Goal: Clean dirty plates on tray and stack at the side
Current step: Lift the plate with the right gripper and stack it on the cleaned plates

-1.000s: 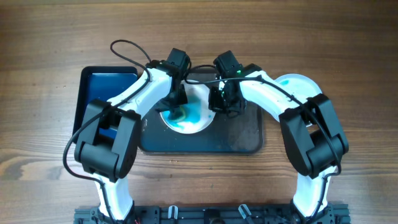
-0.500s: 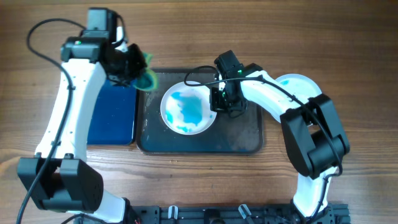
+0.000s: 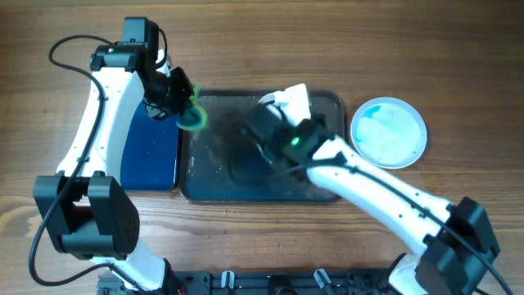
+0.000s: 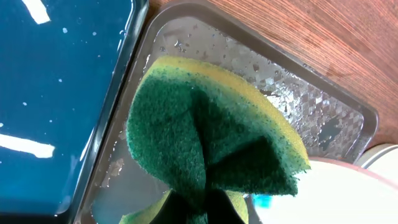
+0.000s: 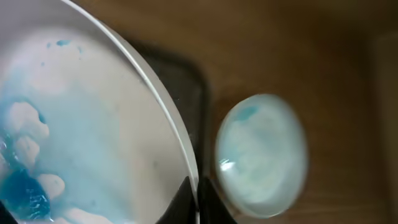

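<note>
The robot's right gripper should set the white plate, now tilted above the dark tray, down on top of the pale blue filmed plate (image 3: pixel 386 133) (image 5: pixel 262 155) beside the dark tray.
My right gripper (image 5: pixel 198 200) is shut on the rim of a white plate (image 5: pixel 81 124) smeared with teal-blue streaks and holds it tilted above the dark tray (image 3: pixel 319 176). In the overhead view only a white part of that plate (image 3: pixel 292 96) shows past my right gripper (image 3: pixel 278 112). A second plate (image 3: pixel 389 131) with a pale blue film lies on the table right of the tray, and it also shows in the right wrist view (image 5: pixel 261 152). My left gripper (image 3: pixel 182 105) is shut on the green sponge (image 4: pixel 205 143) over the tray's left edge.
A blue tray (image 3: pixel 151 152) lies left of the dark tray. The dark tray's floor (image 4: pixel 280 93) is wet with droplets. Wooden table lies all around. My right arm stretches across the tray's front right.
My left gripper left the plate with the sponge and moved to the tray's left edge. My right gripper has lifted the smeared plate off the tray floor and tilted it.
</note>
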